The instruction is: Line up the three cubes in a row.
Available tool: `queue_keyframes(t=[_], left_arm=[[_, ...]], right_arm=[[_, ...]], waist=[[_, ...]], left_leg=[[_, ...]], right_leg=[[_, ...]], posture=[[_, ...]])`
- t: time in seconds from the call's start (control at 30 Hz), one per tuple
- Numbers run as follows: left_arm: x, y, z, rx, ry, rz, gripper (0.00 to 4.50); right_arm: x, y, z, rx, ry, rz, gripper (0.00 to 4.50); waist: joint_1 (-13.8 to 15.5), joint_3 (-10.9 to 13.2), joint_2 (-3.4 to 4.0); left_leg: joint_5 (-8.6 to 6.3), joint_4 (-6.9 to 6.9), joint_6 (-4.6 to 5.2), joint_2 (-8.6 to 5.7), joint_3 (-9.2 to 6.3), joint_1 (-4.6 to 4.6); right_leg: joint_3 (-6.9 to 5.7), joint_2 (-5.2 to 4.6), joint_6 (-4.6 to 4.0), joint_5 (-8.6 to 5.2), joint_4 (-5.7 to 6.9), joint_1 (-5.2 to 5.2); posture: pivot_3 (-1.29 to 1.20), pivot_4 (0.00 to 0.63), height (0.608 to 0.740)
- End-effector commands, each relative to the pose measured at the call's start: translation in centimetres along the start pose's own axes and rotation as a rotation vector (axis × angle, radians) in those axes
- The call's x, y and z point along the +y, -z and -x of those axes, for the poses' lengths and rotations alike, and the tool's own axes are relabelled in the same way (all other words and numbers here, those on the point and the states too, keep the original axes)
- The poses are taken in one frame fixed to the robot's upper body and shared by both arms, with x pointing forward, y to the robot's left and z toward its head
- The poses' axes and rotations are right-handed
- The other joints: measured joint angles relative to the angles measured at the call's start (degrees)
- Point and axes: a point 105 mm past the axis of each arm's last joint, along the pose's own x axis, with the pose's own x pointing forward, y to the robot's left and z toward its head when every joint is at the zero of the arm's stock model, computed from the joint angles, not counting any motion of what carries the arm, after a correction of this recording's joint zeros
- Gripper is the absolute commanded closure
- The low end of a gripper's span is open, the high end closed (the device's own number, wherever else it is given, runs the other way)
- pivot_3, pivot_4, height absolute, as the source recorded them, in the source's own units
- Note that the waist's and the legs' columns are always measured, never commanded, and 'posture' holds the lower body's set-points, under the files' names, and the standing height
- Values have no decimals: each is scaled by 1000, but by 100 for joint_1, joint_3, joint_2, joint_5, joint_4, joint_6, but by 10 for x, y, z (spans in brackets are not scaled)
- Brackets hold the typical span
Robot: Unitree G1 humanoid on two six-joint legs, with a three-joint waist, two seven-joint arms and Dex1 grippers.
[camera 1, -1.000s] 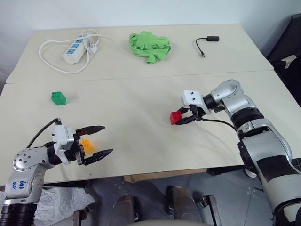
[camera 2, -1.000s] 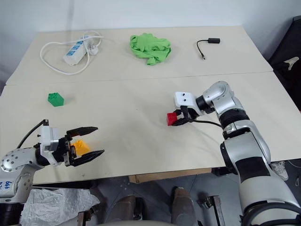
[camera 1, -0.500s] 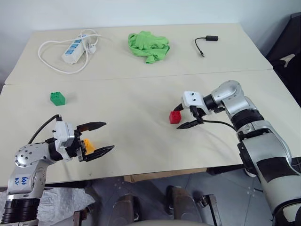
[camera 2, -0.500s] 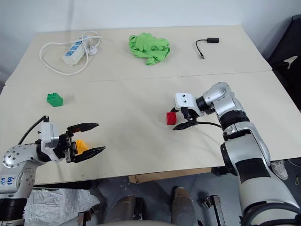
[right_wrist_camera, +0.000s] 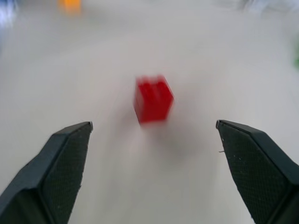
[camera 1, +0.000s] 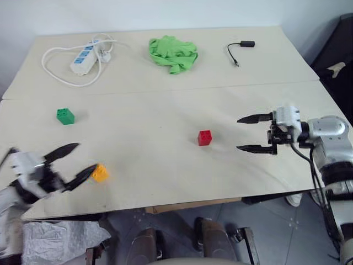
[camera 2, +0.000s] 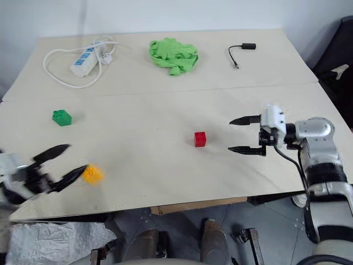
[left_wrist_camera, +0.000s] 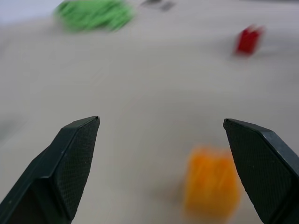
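Note:
Next, I move my left gripper to the green cube, which is farther outward than the orange-yellow cube, and close it on the green cube's opposite sides (camera 1: 65,117).
The red cube (camera 1: 205,137) sits alone in the middle of the near table. My right gripper (camera 1: 246,133) hangs open a short way to its right, fingers pointing at it, nothing between them. The orange-yellow cube (camera 1: 100,173) lies near the front edge on the left. My left gripper (camera 1: 73,160) is open just left of it, its tips close beside the cube, not around it. The green cube (camera 1: 65,116) rests farther back on the left. In the right wrist view the red cube (right_wrist_camera: 153,98) lies ahead between the open fingers. The left wrist view shows the orange-yellow cube (left_wrist_camera: 211,182) close ahead.
On the far table lie a white power strip (camera 1: 83,54) with its looped cord, a crumpled light-green cloth (camera 1: 172,49) and a small black adapter (camera 1: 246,44) with a cable. A seam (camera 1: 165,88) runs between the two tables.
My right gripper opened, let go of the red cube and pulled back to the right. My left gripper drew away to the left, leaving the orange-yellow cube on the table.

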Motion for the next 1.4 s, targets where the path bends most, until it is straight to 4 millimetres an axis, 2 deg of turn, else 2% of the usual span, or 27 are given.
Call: queue_keyframes(t=[0.03, 0.13, 0.2, 0.3, 0.4, 0.43, 0.53, 0.63, 0.7, 0.8, 0.9, 1.07, 1.27, 1.4], left_arm=[[17, 4, 37, 22, -126, 65, 0], [14, 22, 51, 65, -176, 118, 0], [11, 29, 53, 59, -214, 147, 0], [7, 29, 51, 6, -261, 174, 0], [13, 28, 45, -45, -334, 156, 0], [14, 23, 35, -66, -345, 133, 0], [31, -11, -13, -220, -492, 127, 0], [32, -33, -46, -288, -530, 147, 0], [33, -44, -82, -261, -519, 166, 0], [53, -52, -121, -187, -613, 147, 0], [70, -53, -138, -145, -674, 146, 0], [83, -58, -165, -139, -717, 179, 0], [87, -50, -168, -95, -737, 178, 0], [88, -31, -171, -18, -707, 237, 0]], right_arm=[[15, -21, 6, -119, -36, 4, 60], [24, -19, 3, -158, -8, -35, 60], [26, -19, 1, -188, 24, -24, 60], [30, -19, -2, -204, 47, -24, 60], [30, -20, -5, -218, 64, -2, 60], [30, -23, -8, -229, 70, 7, 60], [29, -41, -20, -302, 89, 26, 60], [34, -49, -26, -311, 59, 26, 60], [32, -54, -28, -335, 71, 10, 60], [31, -56, -30, -333, 69, 3, 60], [31, -59, -32, -331, 61, 4, 60], [32, -64, -36, -342, 59, 8, 60], [36, -61, -36, -328, 71, 1, 60], [36, -59, -37, -323, 92, 9, 60]], waist=[[28, 0, 1], [148, -1, -2], [189, -5, -8], [222, -7, -12], [230, -8, -13], [230, -9, -14], [337, -10, -16], [345, -19, -31], [329, -21, -35], [365, -24, -41], [309, -28, -47], [302, -25, -52], [317, -26, -59], [323, -25, -60]], left_leg=[[-1, 0, 2, 9, 0, 1], [-6, 8, 14, -1, -1, 4], [-9, 9, 16, -1, -1, 4], [-12, 9, 13, -1, -6, 3], [-13, 8, 11, 0, -8, 1], [-13, 8, 11, 0, -7, 0], [-11, 9, 14, -2, -9, 2], [-5, 16, 13, -7, -18, -2], [-6, 14, 16, -12, -14, 1], [-4, 16, 20, -28, -12, -5], [-3, 14, 21, -36, -1, -1], [0, 5, 13, -25, 25, -8], [1, 7, 13, -28, 25, -9], [1, 11, 12, -28, 27, -9]], right_leg=[[2, -6, 0, 0, 0, 0], [17, -17, 12, 8, 0, 4], [23, -20, 10, 13, -3, 4], [21, -24, 4, 17, -5, 3], [20, -23, 1, 18, -5, 1], [19, -22, 1, 18, -5, 1], [20, -23, 0, 20, 0, 3], [18, -24, -4, 26, 11, 4], [20, -22, -4, 27, 10, 4], [13, -17, -3, 28, 7, 6], [12, -8, -2, 28, 3, 5], [-15, 7, -2, 27, -16, 0], [-15, 6, -2, 27, -15, 5], [-15, 6, -2, 27, -13, 7]], posture=[[0, 150, 740], [0, 150, 740], [0, 150, 740], [0, 150, 740], [0, 150, 740], [0, 150, 740], [0, 150, 740], [0, 150, 740], [0, 150, 740], [0, 150, 740], [0, 150, 740], [0, 150, 740], [0, 150, 740], [0, 150, 740]])
